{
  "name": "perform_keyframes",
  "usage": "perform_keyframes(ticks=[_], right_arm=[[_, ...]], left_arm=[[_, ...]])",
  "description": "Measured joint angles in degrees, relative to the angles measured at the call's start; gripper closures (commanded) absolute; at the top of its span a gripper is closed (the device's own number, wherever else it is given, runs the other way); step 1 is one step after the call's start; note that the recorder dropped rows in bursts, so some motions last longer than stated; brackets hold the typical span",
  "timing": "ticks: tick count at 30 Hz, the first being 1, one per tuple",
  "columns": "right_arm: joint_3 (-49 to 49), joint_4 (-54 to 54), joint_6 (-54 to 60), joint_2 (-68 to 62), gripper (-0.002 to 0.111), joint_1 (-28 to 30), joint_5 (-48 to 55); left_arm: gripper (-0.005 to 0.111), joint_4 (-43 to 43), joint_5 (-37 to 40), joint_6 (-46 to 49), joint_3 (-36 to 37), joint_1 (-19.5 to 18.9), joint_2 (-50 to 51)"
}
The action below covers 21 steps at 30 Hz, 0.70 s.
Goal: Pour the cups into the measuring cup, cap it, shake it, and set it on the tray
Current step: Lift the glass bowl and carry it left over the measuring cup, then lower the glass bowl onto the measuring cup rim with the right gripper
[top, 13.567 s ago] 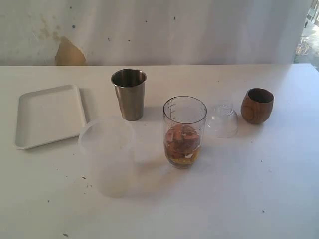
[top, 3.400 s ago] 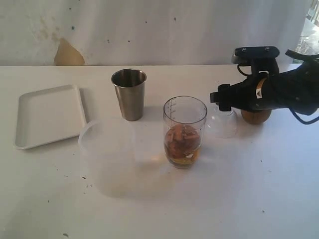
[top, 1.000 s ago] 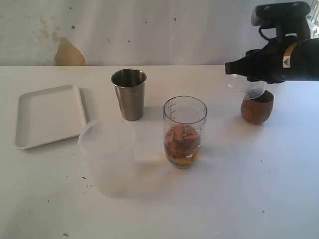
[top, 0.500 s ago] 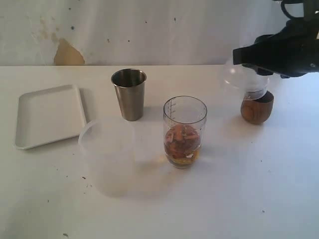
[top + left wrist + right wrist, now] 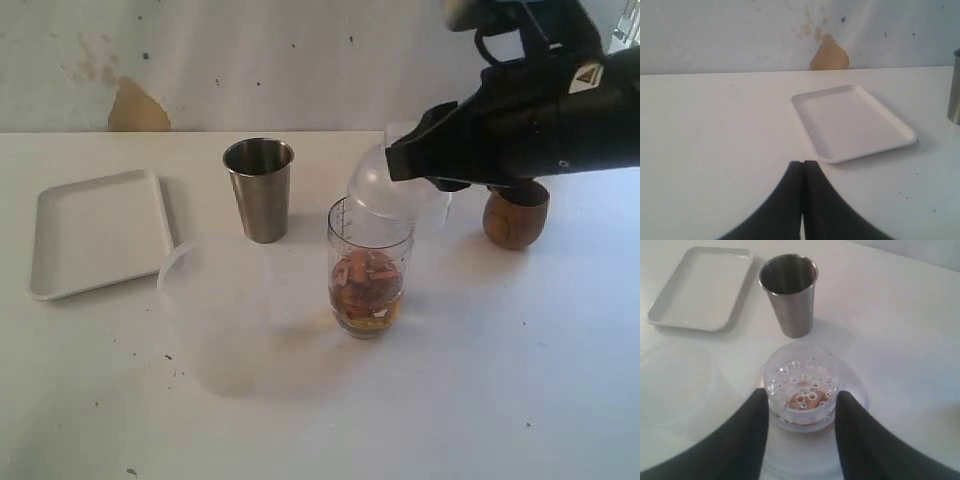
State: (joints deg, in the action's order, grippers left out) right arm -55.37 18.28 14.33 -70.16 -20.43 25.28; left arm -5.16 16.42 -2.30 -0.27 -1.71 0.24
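Note:
The clear domed cap will go on the rim of the clear measuring cup (image 5: 371, 213) (image 5: 803, 402), and there my right gripper needs to let go of it.
The clear measuring cup (image 5: 370, 290) stands mid-table with brown and yellow bits in its lower part. A clear domed cap (image 5: 385, 190) with small holes hangs tilted just over its rim, and my right gripper (image 5: 400, 170) is shut on it. In the right wrist view the cap (image 5: 801, 387) sits between the two fingers of that gripper (image 5: 800, 399), right above the cup's mouth. The steel tumbler (image 5: 260, 190) stands behind on the left, the wooden cup (image 5: 515, 222) on the right, partly behind my right arm. The white tray (image 5: 95, 230) lies far left. My left gripper (image 5: 802, 164) is shut on nothing, near the tray (image 5: 850, 122).
A wide frosted plastic cup (image 5: 215, 310) stands in front of the tumbler, left of the measuring cup; it also shows in the right wrist view (image 5: 675, 385). The tumbler (image 5: 788, 290) and tray (image 5: 702, 285) lie beyond the cap. A stained wall backs the table.
My right gripper has lifted the cap from the table and carried it left to just over the measuring cup's mouth. Nothing else has moved.

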Motion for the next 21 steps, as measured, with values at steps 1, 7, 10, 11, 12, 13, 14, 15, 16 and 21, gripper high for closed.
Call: perform_keyframes(ticks=[1, 7, 10, 11, 12, 13, 14, 15, 16, 21], right_arm=[[0.0, 0.0, 0.12, -0.1, 0.108, -0.33, -0.63], [0.0, 0.0, 0.23, -3.99, 0.108, -0.98, -3.06], [0.0, 0.0, 0.23, -6.44, 0.108, -0.98, -3.43], [0.0, 0.0, 0.23, -6.92, 0.108, -0.98, -3.83], [0.0, 0.0, 0.23, -7.27, 0.108, -0.98, -4.24], [0.0, 0.0, 0.23, -7.4, 0.108, -0.98, -4.7], [0.0, 0.0, 0.23, -7.53, 0.108, -0.98, -4.95], [0.0, 0.0, 0.23, -7.53, 0.108, -0.98, -5.24], [0.0, 0.0, 0.23, -7.53, 0.108, -0.98, -5.39], [0.0, 0.0, 0.35, -8.3, 0.108, -0.98, -6.24]], left_arm=[[0.107, 0.0, 0.0, 0.0, 0.0, 0.0, 0.0], [0.107, 0.0, 0.0, 0.0, 0.0, 0.0, 0.0], [0.107, 0.0, 0.0, 0.0, 0.0, 0.0, 0.0], [0.107, 0.0, 0.0, 0.0, 0.0, 0.0, 0.0], [0.107, 0.0, 0.0, 0.0, 0.0, 0.0, 0.0], [0.107, 0.0, 0.0, 0.0, 0.0, 0.0, 0.0], [0.107, 0.0, 0.0, 0.0, 0.0, 0.0, 0.0], [0.107, 0.0, 0.0, 0.0, 0.0, 0.0, 0.0], [0.107, 0.0, 0.0, 0.0, 0.0, 0.0, 0.0], [0.107, 0.0, 0.0, 0.0, 0.0, 0.0, 0.0]])
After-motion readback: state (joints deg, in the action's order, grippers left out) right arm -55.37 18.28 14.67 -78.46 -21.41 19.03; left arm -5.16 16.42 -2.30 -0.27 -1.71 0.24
